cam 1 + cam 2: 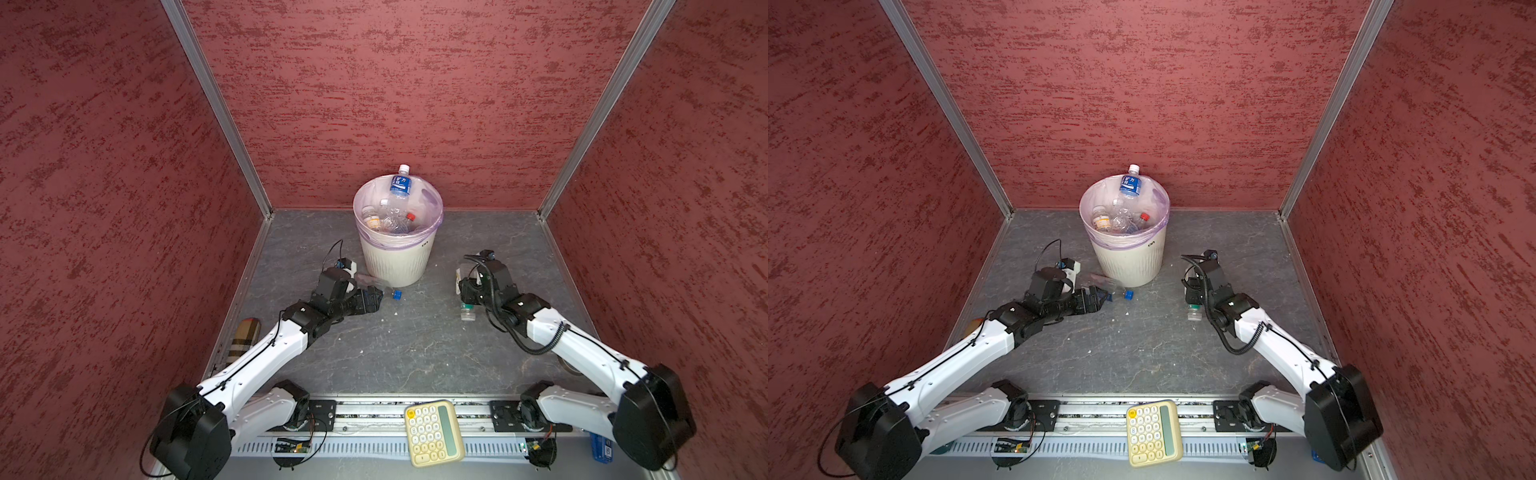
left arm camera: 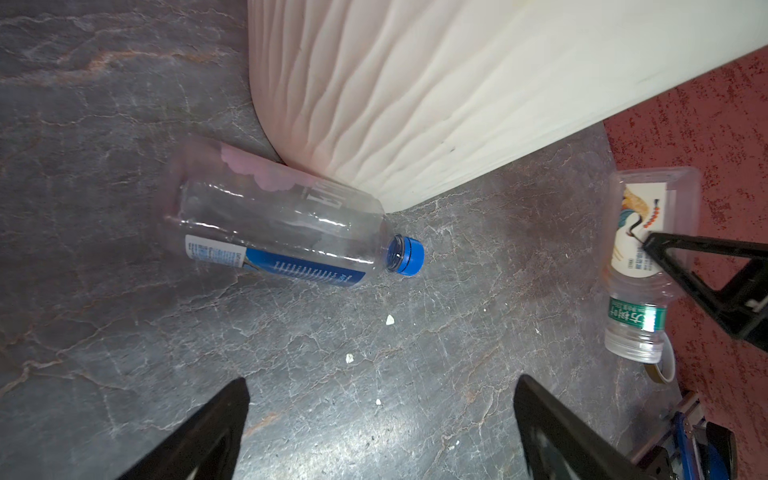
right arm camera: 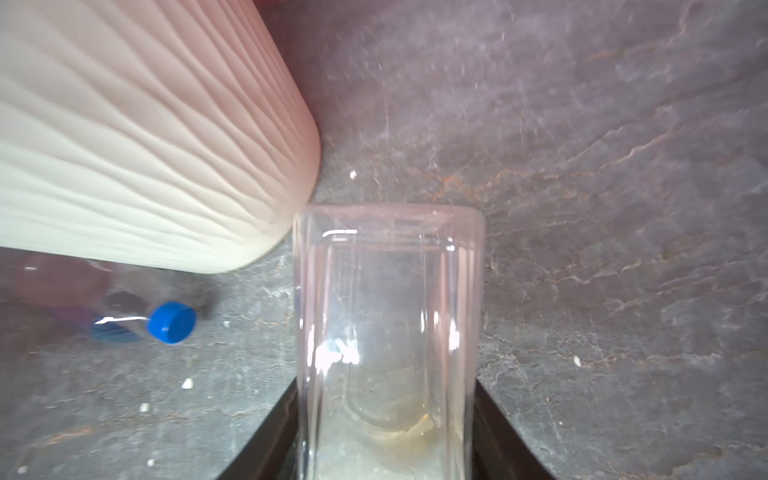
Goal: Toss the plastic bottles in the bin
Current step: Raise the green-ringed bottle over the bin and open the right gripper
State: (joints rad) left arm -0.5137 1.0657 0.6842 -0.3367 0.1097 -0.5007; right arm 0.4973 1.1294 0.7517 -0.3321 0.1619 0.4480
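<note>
Next, my right gripper sets the square clear bottle free inside the bin (image 1: 424, 218), next to the bottle with the red cap. The square bottle is now held low over the floor.
The bin (image 1: 395, 257) (image 1: 1129, 262) stands at the back middle and holds several plastic bottles (image 1: 390, 220); a blue-labelled one (image 1: 400, 185) sticks out above its rim. A clear bottle with a blue cap (image 1: 376, 286) (image 2: 270, 224) (image 3: 171, 322) lies on the floor against the bin's base. My left gripper (image 1: 372, 299) (image 2: 380, 386) is open just short of it, with nothing between its fingers. My right gripper (image 1: 465, 286) (image 3: 386, 386) is shut on a square clear bottle with a white label and a green neck band (image 1: 467, 311) (image 2: 640, 249) (image 3: 386, 311), low over the floor right of the bin.
Red walls close in the grey floor on three sides. A cream calculator (image 1: 432, 432) lies on the front rail. A plaid cylinder (image 1: 243, 340) rests at the left floor edge, and a blue object (image 1: 600, 446) at the front right. Small white crumbs (image 2: 390, 320) dot the floor.
</note>
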